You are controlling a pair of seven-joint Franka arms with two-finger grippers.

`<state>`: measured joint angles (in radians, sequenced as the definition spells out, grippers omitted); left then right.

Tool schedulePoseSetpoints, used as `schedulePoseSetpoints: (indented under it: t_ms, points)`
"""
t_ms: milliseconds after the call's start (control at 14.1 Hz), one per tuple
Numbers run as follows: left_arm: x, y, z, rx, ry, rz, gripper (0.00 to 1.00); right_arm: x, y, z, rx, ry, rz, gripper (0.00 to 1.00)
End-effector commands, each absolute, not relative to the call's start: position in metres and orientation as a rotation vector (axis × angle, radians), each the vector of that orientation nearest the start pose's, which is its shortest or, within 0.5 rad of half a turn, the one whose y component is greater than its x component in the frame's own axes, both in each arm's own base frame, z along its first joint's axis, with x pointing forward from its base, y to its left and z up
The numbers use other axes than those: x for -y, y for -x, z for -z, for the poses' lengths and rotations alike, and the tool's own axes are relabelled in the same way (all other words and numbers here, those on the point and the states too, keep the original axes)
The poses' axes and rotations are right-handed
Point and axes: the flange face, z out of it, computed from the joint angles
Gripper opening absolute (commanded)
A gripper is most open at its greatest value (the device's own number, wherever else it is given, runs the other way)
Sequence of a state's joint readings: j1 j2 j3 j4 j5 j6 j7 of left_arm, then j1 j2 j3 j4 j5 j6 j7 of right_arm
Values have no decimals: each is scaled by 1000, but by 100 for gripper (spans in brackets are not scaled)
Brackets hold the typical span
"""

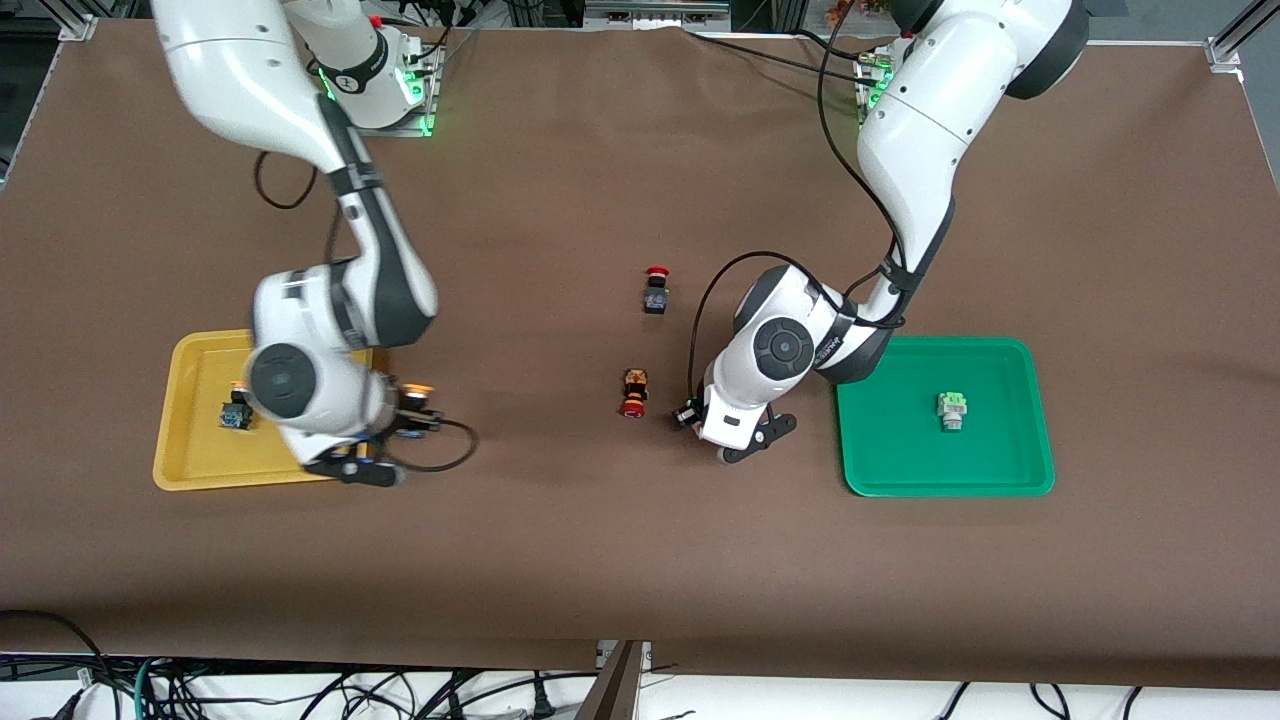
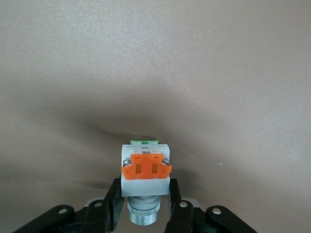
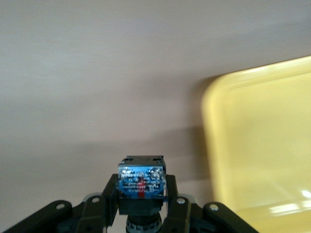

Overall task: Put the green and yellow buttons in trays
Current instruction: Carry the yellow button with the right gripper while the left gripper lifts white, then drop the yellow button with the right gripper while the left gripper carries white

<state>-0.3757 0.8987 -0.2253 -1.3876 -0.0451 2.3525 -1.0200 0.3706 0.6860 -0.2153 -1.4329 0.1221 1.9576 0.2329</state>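
Next, I let go of the orange-marked button, now held over the bare table beside the green tray, with my left gripper in the green tray (image 1: 905, 427), beside the green-marked button, toward the middle of the table.
My left gripper (image 1: 750, 445) is shut on a white-bodied button with an orange mark (image 2: 145, 170), over the bare table beside the green tray (image 1: 1030, 470). A white, green-marked button (image 1: 953, 411) lies in that tray. My right gripper (image 1: 368, 468) is shut on a black-blue button (image 3: 141, 179), its yellow cap showing in the front view, over the table just off the edge of the yellow tray (image 1: 190, 470). That tray's corner shows in the right wrist view (image 3: 218, 97). A yellow-capped button (image 1: 237, 408) lies in the yellow tray. The button held in my right gripper shows its yellow cap in the front view.
A red-capped black button (image 1: 655, 290) stands mid-table. A red-capped button with an orange-black body (image 1: 633, 392) lies nearer the front camera, beside the left hand. A camera cable (image 1: 450, 455) loops from the right hand over the table.
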Motion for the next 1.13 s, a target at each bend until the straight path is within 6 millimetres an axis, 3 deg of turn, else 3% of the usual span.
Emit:
schedulePoseSetpoints:
  t_ms: [0, 142, 212, 425, 496, 566, 637, 708, 850, 1062]
  points:
    - [391, -637, -189, 831, 3224, -91, 1, -78, -688, -271, 54, 3224, -301, 3]
    - [383, -643, -200, 808, 3218, -39, 0, -25, -687, -255, 107, 3204, -323, 3]
    - [376, -649, -214, 792, 3224, -23, 0, -9, -685, -246, 131, 3197, -327, 3]
    - [332, -664, -250, 661, 3209, -99, 0, 2, -671, -214, 133, 3202, -306, 6]
    - [318, -665, -267, 596, 3206, -123, 0, 5, -668, -210, 126, 3205, -298, 18]
    - [304, -666, -282, 530, 3200, -149, 0, 8, -669, -210, 117, 3205, -299, 62]
    - [283, -670, -296, 474, 3190, -180, 0, 9, -670, -214, 115, 3204, -291, 100]
    - [260, -673, -305, 419, 3181, -220, 0, 8, -675, -224, 121, 3205, -267, 100]
    - [201, -681, -311, 264, 3178, -319, 0, 5, -684, -260, 124, 3200, -209, 100]
    - [138, -683, -303, 126, 3185, -417, 0, 2, -697, -345, 131, 3187, -101, 100]
